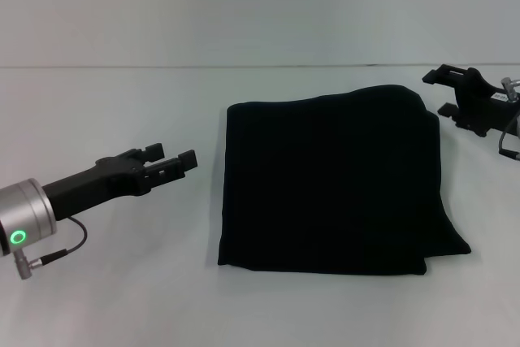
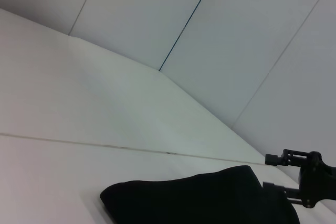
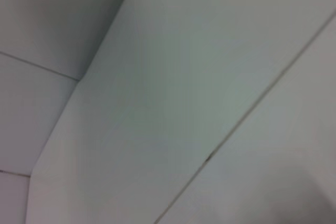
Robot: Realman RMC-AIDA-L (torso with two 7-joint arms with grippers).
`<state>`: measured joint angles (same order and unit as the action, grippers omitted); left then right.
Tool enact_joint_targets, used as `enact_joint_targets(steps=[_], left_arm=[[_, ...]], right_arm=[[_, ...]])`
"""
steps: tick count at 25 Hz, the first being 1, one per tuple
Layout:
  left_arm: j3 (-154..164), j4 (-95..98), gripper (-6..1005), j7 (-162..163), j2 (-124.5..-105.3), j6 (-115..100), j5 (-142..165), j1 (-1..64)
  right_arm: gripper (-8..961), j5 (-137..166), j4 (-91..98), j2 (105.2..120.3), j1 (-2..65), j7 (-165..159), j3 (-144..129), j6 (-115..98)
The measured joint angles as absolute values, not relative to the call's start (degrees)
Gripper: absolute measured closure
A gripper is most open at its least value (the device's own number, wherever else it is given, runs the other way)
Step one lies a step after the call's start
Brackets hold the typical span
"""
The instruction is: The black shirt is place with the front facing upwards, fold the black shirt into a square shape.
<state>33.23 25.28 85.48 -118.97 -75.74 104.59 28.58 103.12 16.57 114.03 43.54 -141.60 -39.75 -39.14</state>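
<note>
The black shirt's far corner beside my right gripper slopes inward, spoiling the square, so I should pinch the cloth there (image 1: 416, 105) with that gripper and pull it out.
The black shirt (image 1: 329, 184) lies folded into a rough square in the middle of the white table (image 1: 106, 298); no lettering or label shows. The left wrist view catches one rounded corner of the black shirt (image 2: 199, 199). My left gripper (image 1: 179, 155) hovers just left of the shirt's left edge, open and holding nothing. My right gripper (image 1: 436, 93) sits off the shirt's far right corner, open and empty as well. From the left wrist, that right gripper (image 2: 270, 173) appears beyond the cloth. The right wrist view shows only pale surfaces.
A white wall (image 1: 260, 6) rises behind the table's far edge. Bare tabletop surrounds the shirt on all sides. A cable (image 1: 69, 248) hangs from the left arm's wrist.
</note>
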Motion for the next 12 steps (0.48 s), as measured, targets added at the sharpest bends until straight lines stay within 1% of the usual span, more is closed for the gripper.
enact_joint_targets(steps=[5,9,12], left_arm=[[33.2,25.5,99,85.0,-118.91,-75.7,104.6,28.4],[33.2,25.5,100,84.8,-118.94,-75.7,104.6,28.4],[33.2,25.4,99,84.8,-118.89,-75.8,104.6,28.5]], right_arm=[[266,103.1,14.5,113.68,43.7,-143.4,-39.8,-36.6],[113,102.9,14.0,114.17,44.1,-143.5,-39.5,-36.0],[111,102.8,14.0,114.66,44.3,-143.5,-39.4,-36.0]])
